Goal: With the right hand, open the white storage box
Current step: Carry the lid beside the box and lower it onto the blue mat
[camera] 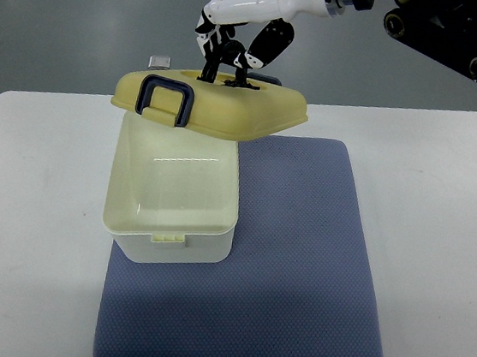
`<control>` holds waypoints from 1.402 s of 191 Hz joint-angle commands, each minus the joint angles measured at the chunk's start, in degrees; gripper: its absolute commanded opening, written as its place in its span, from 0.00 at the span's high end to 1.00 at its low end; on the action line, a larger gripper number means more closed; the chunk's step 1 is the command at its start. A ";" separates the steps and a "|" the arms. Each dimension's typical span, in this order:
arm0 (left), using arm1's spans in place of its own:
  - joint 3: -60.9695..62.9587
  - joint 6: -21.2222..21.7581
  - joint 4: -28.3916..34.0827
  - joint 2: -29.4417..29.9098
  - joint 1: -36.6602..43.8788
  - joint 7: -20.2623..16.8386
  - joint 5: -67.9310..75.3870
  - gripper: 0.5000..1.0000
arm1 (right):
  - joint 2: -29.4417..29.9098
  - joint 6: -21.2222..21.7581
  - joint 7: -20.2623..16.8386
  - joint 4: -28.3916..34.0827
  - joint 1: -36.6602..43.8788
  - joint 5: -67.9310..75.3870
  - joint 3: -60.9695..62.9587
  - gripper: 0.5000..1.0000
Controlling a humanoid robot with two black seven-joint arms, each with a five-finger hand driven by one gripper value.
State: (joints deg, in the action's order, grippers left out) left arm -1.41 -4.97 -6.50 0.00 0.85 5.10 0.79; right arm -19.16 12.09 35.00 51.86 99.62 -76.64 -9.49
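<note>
The robot's right gripper will release the pale yellow lid, now tilted over the box's far end, on the mat's bare far corner (333, 164), next to the white storage box.
A white storage box (173, 223) stands on the left part of a blue-grey mat (298, 263), its inside bare. Its pale yellow lid (221, 108) with a dark blue handle (167, 97) is raised off the box and hangs tilted over the box's far end. My right hand (231, 53), white with black fingers, reaches in from the top right and is shut on the grip on top of the lid. My left arm does not show.
The mat lies on a white table (441, 219). A small grey object (159, 61) sits at the table's far edge behind the lid. Black robot parts (462, 32) fill the top right corner.
</note>
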 commanded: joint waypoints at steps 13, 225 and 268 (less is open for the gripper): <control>0.00 0.05 0.00 0.00 0.02 0.00 0.00 0.00 | -5.80 -0.14 0.00 2.29 -0.39 -0.09 0.18 1.00; 0.00 0.05 0.00 0.00 -0.06 0.00 0.00 0.00 | -15.12 -20.17 0.00 -0.35 -24.03 -10.37 -1.85 1.00; 0.00 -0.03 0.00 0.00 -0.06 0.00 0.00 0.00 | -11.43 -21.05 0.00 -1.05 -24.65 -10.37 -1.93 1.00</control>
State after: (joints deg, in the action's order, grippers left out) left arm -1.40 -4.98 -6.50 0.00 0.88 5.10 0.79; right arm -32.17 -8.88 35.00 50.95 75.04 -87.01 -11.42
